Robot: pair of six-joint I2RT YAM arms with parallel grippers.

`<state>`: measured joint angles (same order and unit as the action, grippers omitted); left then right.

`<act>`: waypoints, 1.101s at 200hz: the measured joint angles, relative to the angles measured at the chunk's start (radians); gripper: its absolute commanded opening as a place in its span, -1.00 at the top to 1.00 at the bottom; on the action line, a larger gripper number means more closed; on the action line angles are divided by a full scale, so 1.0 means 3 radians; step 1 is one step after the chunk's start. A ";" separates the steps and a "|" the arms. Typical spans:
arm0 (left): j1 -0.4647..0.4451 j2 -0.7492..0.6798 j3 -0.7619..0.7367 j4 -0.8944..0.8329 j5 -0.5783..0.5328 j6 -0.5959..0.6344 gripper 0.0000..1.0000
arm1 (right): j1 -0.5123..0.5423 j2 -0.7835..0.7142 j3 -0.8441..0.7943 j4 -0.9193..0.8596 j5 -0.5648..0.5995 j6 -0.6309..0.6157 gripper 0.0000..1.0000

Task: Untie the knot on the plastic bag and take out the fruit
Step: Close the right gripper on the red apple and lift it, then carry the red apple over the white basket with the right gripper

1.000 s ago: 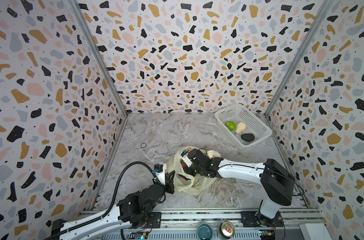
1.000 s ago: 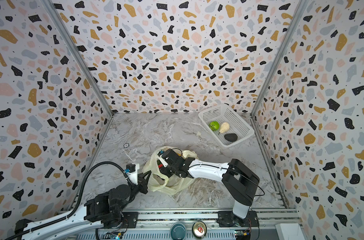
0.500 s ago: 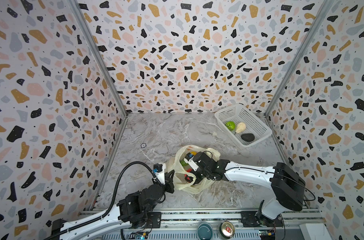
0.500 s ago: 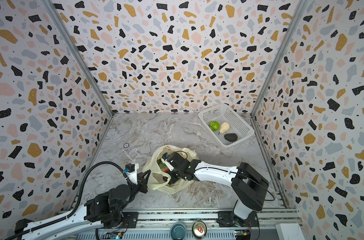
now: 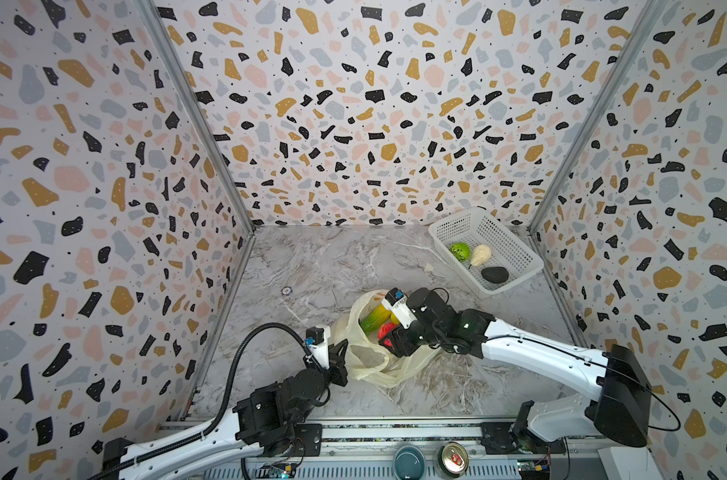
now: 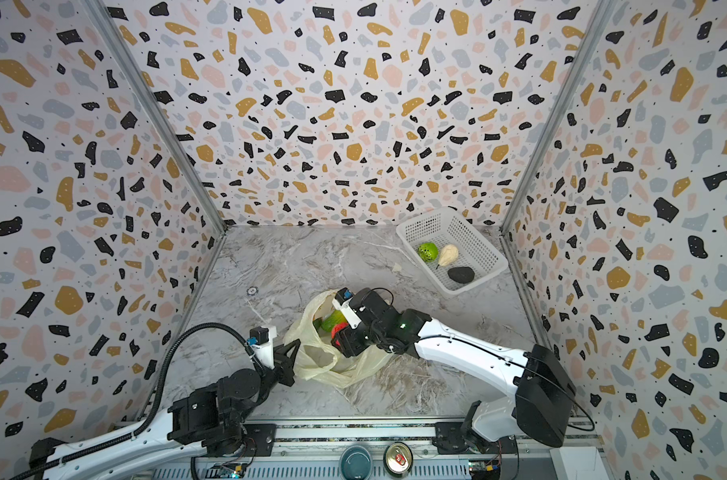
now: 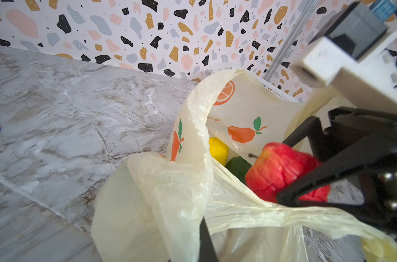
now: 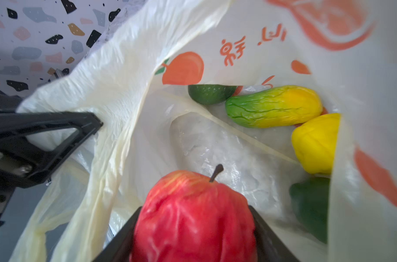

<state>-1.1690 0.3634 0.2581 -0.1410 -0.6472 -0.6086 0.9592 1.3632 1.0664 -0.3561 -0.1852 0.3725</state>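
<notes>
My right gripper needs to release the red apple in the white basket [image 5: 494, 260], between the cream piece and the black piece.
The pale-yellow plastic bag [image 5: 370, 368] lies at the near middle of the marble floor, mouth gaping; the knot is out of view. My left gripper [image 5: 340, 357] is shut on the bag's near-left rim, one black fingertip [image 7: 205, 240] pressing the film. My right gripper [image 5: 388, 338] sits in the mouth, shut on a red apple [image 8: 193, 217]. Deeper inside lie a green-yellow fruit [image 8: 274, 106], a yellow one [image 8: 315, 143] and two dark green ones [image 8: 210, 93].
A white perforated basket [image 5: 453, 222] at the back right holds a lime-green piece [image 5: 459, 252], a cream one [image 5: 481, 254] and a black one [image 5: 494, 274]. A small round token [image 5: 286, 290] lies left of the bag. A bowl [image 5: 409, 461] and can [image 5: 453, 457] sit at the front rail.
My right arm has drawn back to the right and nearer, bringing the red apple up to the bag's mouth. The left gripper has kept its hold and place.
</notes>
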 measured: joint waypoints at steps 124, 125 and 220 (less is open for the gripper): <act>0.0000 0.0000 0.0000 0.0022 -0.0019 0.0057 1.00 | -0.1731 -0.0350 0.0900 -0.0221 -0.0656 -0.0252 -0.18; 0.0000 0.0001 0.0000 0.0022 -0.0019 0.0058 1.00 | -0.1751 -0.0346 0.0900 -0.0219 -0.0652 -0.0254 -0.18; 0.0000 0.0009 0.0001 0.0042 -0.0018 0.0107 1.00 | -0.3071 0.0828 0.0893 0.0397 0.0008 -0.0375 -0.19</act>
<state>-1.1690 0.3660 0.2584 -0.1284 -0.6525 -0.5766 0.0380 1.6115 1.3342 -0.2371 -0.1829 0.2600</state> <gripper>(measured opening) 0.047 0.649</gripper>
